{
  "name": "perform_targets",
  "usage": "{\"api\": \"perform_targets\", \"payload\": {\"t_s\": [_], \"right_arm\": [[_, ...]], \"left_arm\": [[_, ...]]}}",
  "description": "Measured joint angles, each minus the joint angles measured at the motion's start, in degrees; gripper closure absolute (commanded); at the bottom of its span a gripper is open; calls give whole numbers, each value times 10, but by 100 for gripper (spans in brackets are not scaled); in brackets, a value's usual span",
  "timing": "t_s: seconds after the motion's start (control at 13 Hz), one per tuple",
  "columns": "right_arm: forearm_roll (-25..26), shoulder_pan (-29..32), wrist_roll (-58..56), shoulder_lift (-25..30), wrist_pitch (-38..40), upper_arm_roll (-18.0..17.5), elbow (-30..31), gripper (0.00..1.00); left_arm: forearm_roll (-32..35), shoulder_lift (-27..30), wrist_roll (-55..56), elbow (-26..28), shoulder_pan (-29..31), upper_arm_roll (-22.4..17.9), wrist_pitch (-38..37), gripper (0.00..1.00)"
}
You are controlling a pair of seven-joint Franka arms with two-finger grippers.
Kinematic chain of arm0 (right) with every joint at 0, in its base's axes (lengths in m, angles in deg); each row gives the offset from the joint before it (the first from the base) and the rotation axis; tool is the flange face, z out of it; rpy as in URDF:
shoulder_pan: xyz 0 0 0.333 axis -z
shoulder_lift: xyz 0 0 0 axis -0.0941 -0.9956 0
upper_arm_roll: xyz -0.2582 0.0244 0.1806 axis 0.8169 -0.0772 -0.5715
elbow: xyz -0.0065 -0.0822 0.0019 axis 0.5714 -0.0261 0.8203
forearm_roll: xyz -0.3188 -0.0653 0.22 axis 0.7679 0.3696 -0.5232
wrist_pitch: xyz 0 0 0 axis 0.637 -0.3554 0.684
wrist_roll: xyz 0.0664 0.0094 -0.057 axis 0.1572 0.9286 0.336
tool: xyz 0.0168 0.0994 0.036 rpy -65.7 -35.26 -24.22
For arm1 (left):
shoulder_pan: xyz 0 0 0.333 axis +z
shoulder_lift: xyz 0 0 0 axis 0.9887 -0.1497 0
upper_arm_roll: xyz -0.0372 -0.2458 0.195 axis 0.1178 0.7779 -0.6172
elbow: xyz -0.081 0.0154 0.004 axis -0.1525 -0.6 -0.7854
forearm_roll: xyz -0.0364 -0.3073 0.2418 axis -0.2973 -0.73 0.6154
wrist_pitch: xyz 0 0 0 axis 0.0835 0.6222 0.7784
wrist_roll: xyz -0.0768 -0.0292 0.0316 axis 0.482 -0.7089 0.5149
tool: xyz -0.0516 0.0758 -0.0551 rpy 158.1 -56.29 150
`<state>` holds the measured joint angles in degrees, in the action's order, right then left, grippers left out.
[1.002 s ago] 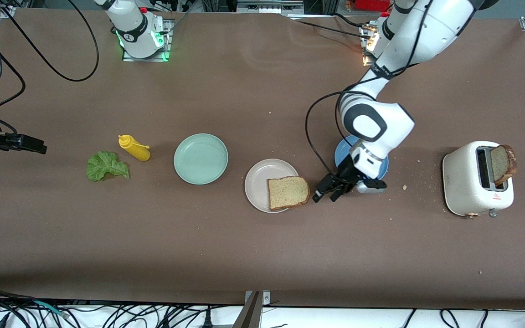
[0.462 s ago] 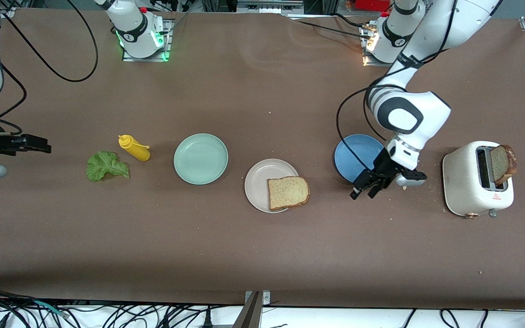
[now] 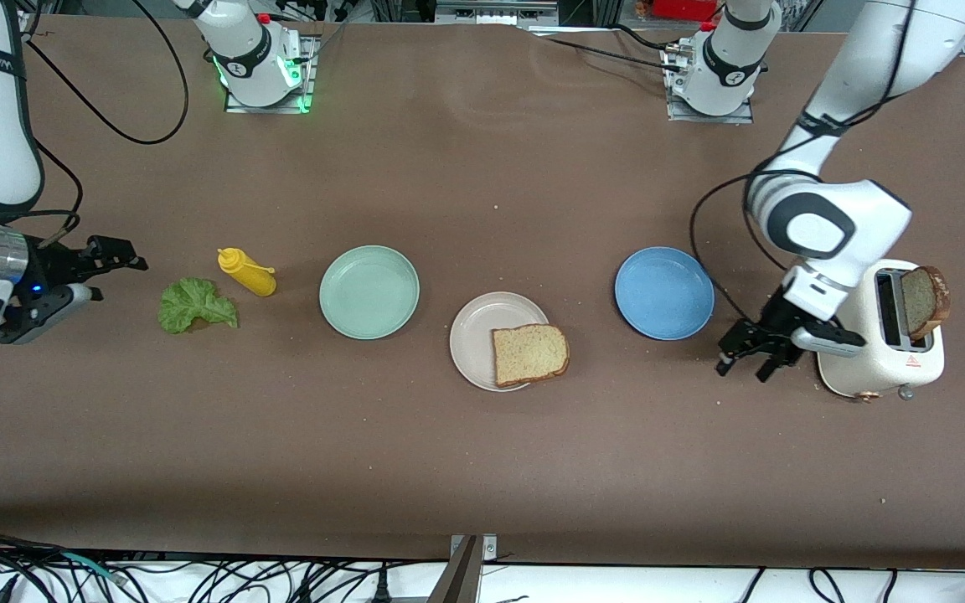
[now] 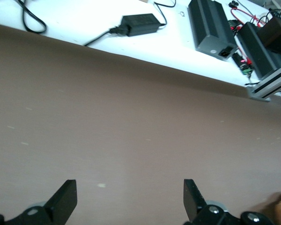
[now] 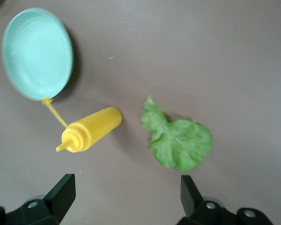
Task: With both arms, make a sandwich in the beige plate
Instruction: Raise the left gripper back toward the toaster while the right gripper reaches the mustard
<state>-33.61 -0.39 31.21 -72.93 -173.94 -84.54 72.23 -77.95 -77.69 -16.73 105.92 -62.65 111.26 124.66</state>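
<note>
The yellow squeeze bottle is next, so my right gripper should go over to it and close on the bottle's body [image 3: 255,277] [image 5: 102,125], toward the end opposite its nozzle.
One slice of brown bread [image 3: 531,353] lies on the beige plate [image 3: 472,335], overhanging the rim on the side toward the left arm's end. A second slice [image 3: 922,300] stands in the white toaster [image 3: 864,335]. The green lettuce leaf [image 3: 196,306] [image 5: 180,140] lies on the table beside a yellow squeeze bottle [image 3: 248,272] [image 5: 91,129]. My left gripper [image 3: 742,371] [image 4: 129,187] hangs open and empty over bare table between the blue plate [image 3: 664,293] and the toaster. My right gripper [image 3: 118,279] [image 5: 126,185] is open and empty over the table, close to the lettuce.
A mint-green plate [image 3: 369,291] [image 5: 37,51] sits between the bottle and the beige plate. Crumbs lie round the toaster. The left wrist view shows the table edge [image 4: 145,70] with power bricks [image 4: 208,26] past it.
My left gripper has swung away from the beige plate, past the blue plate, to beside the toaster. My right gripper has come in toward the lettuce. Both stayed open.
</note>
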Motion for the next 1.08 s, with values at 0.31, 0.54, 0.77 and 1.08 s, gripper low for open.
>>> {"api": "perform_targets", "payload": {"t_s": [0.31,0.54,0.77,1.08], "right_arm": [[-103,2,-298,-2,-31,46,102,2],[-187,3,-477,-5,-74,61,164,2],[-254,3,-578,-8,-128,60,210,2],[-390,3,-743,-49,-153,60,253,3]], "left_arm": [[134,16,5,-1,101,-11,-126,0],[182,82,130,10,110,-25,-197,0],[337,139,297,17,92,-23,-258,0],[605,207,484,-53,92,-32,-472,0]]}}
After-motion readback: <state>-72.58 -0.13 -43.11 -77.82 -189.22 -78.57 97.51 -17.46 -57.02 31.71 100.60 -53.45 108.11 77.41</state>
